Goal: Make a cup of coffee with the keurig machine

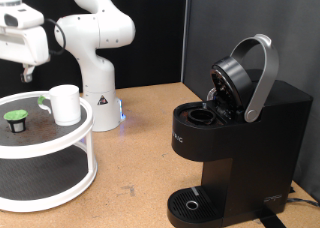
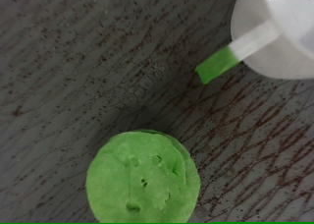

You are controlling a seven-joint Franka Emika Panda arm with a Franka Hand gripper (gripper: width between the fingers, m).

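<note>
My gripper needs to next close around the green top [image 1: 15, 115] [image 2: 143, 178] of the small pod beside the white cup, so that its dark body stays below my fingers.
The keurig machine [image 1: 235, 138] stands at the exterior view's right, black, with its lid [image 1: 235, 78] and grey arched handle raised and the pod chamber [image 1: 200, 115] showing open. The white cup [image 1: 65, 104] stands on the top shelf of a white round stand [image 1: 60, 148] at the left, with a green strip at its side. A small green-topped pod [image 1: 15, 118] sits left of the cup. My gripper [image 1: 28, 73] hangs above the stand, over the pod. The wrist view shows the pod's green top [image 2: 142, 180] and the cup [image 2: 280, 28] on the dark shelf; no fingers show there.
The white robot base [image 1: 97, 93] stands behind the stand. The stand has a lower shelf [image 1: 40, 173]. The brown tabletop [image 1: 140, 158] lies between the stand and the machine. A black curtain backs the scene.
</note>
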